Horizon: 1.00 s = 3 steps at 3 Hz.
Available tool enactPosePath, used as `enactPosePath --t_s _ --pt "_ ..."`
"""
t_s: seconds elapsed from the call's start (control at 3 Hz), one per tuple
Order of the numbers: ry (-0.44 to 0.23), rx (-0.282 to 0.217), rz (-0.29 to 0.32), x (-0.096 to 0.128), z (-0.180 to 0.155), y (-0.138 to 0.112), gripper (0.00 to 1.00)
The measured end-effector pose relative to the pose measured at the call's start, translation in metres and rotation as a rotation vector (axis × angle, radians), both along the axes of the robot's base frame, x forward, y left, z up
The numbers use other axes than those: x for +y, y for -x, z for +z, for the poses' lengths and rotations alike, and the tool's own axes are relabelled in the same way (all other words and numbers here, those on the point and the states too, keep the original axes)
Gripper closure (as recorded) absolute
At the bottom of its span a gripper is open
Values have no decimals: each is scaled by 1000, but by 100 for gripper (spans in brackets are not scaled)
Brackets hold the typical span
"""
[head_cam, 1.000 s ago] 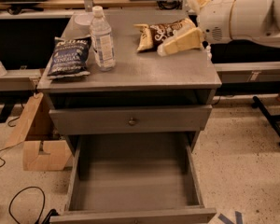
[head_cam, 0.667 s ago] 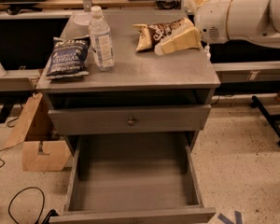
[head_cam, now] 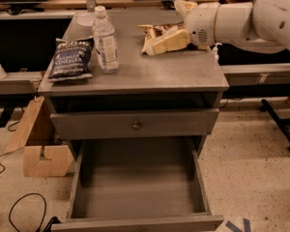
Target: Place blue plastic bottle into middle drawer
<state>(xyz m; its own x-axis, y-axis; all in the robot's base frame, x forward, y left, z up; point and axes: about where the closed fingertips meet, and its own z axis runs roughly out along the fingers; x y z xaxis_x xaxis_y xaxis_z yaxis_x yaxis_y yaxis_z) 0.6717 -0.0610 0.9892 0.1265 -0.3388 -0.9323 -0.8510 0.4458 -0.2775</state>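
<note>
Next I grip the pale label [head_cam: 107, 48] around the bottle's middle, to hold the clear plastic bottle upright.
The clear plastic bottle [head_cam: 105, 40] stands upright on the left part of the grey cabinet top [head_cam: 174, 74], with a white cap and a pale label. My gripper [head_cam: 162, 28] reaches in from the right, low over the back right of the top, about a hand's width to the right of the bottle. Its cream fingers [head_cam: 166, 41] stand apart and hold nothing. The middle drawer [head_cam: 201, 178] is pulled out at the bottom of the cabinet, and its flat floor is bare.
A dark blue chip bag [head_cam: 71, 59] lies left of the bottle. A brown snack bag [head_cam: 152, 32] lies under my gripper. The upper drawer front with a round knob [head_cam: 135, 125] is closed. A cardboard box [head_cam: 38, 151] and cables sit on the floor at the left.
My gripper and arm have moved left across the cabinet top, toward the bottle. The bottle, the bags and the drawers have not moved.
</note>
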Motion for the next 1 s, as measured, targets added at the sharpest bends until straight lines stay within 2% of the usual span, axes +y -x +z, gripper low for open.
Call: enactPosePath --t_s 0.33,0.67,1.0 --pt "-127 30 94 56 -21 -44 0" --pt "-216 61 173 106 -36 -76 0" --pt "-259 98 202 140 -45 -87 0"
